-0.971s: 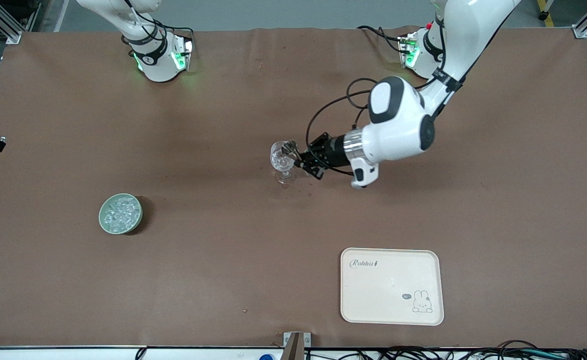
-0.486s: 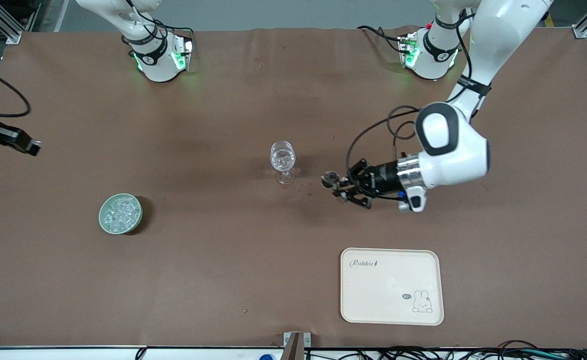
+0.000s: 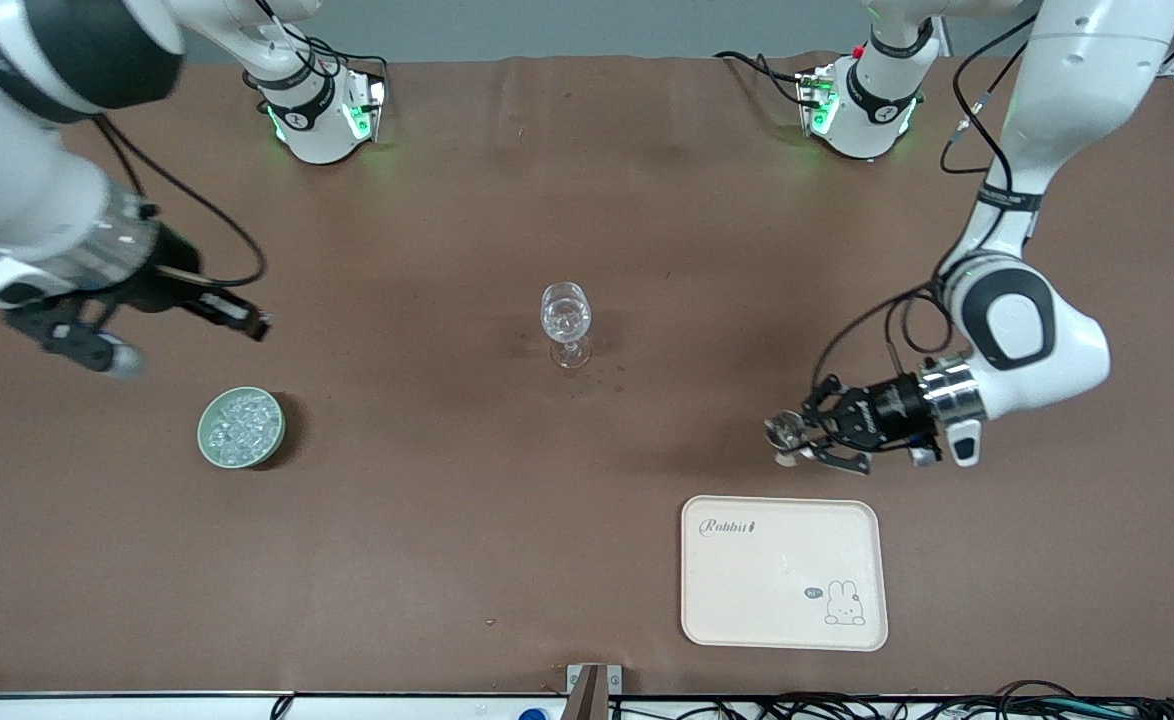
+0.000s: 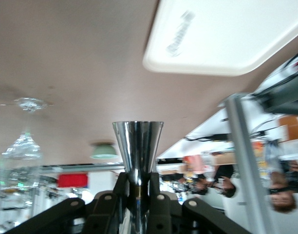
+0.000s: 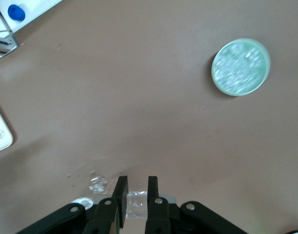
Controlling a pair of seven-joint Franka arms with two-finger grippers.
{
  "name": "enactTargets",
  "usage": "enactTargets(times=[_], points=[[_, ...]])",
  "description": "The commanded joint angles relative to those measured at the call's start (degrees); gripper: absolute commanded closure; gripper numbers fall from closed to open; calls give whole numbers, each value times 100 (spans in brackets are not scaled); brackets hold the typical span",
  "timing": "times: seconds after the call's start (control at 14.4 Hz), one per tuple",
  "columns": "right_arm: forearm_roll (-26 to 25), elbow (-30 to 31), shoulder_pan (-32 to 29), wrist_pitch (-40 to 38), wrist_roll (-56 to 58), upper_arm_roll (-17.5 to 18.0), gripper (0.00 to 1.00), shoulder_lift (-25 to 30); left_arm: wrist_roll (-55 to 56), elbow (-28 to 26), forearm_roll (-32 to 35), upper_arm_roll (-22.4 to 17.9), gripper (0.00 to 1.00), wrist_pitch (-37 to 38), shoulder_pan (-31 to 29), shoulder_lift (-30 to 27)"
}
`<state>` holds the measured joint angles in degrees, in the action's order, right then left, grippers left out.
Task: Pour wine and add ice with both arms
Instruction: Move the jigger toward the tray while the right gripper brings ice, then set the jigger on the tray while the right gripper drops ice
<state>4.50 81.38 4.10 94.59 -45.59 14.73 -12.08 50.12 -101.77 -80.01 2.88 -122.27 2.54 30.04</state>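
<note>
My left gripper has the steel jigger. It will let go of it on the cream tray [image 3: 843, 551], just behind the rabbit print.
A clear stemmed wine glass [image 3: 565, 322] stands upright at mid-table. A green bowl [image 3: 201, 433] full of ice [image 3: 240, 425] sits toward the right arm's end, nearer the front camera. My right gripper [image 3: 250, 324] hangs over the table just above the bowl in the front view and is shut on one ice cube [image 5: 136, 204]; its wrist view shows the glass [image 5: 98, 184] close to the fingertips and the bowl [image 5: 266, 54] farther off. My left gripper [image 3: 792, 436] is shut on a steel jigger [image 4: 138, 146], held roughly upright above the table by the tray.
A cream tray [image 3: 783, 572] with a rabbit print lies near the front edge toward the left arm's end; it also shows in the left wrist view [image 4: 227, 39]. Small wet spots mark the brown table by the glass's foot [image 3: 607, 375].
My left gripper drew back from the glass with the jigger, toward the tray. My right arm swung in from the right arm's end to beside the bowl.
</note>
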Motion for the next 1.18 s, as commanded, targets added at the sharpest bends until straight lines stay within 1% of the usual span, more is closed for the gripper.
enactTargets(times=[0.0,0.07,0.21,0.35,0.42,0.56,0.69,0.9,1.11], points=[[34,36,187,321,-844,398,100,-232,-37,867,-593,-226,99,133,18,817],[8,27,362,427,-1073,425,100,-329,-37,1009,-742,-296,99,160,-8,993],[-28,27,801,656,-1478,425,100,-575,-37,1080,-1164,-463,99,274,-17,1213],[-141,36,1162,797,-1786,434,100,-760,-55,1325,-1568,-700,99,431,-43,1564],[-220,36,1363,832,-1909,434,100,-874,-90,1457,-1744,-736,99,476,-43,1766],[-352,36,1689,937,-2172,425,100,-1050,-169,1511,-1982,-745,99,485,-113,1917],[-572,45,1935,1035,-2297,434,99,-1278,-178,1502,-2359,-780,98,485,-131,2057],[-696,115,2191,1113,-2394,425,99,-1499,-475,1563,-2808,-807,98,476,-87,2277],[-696,554,2262,1693,-2578,434,99,-1517,-705,1608,-2976,-807,97,476,-61,2418]])
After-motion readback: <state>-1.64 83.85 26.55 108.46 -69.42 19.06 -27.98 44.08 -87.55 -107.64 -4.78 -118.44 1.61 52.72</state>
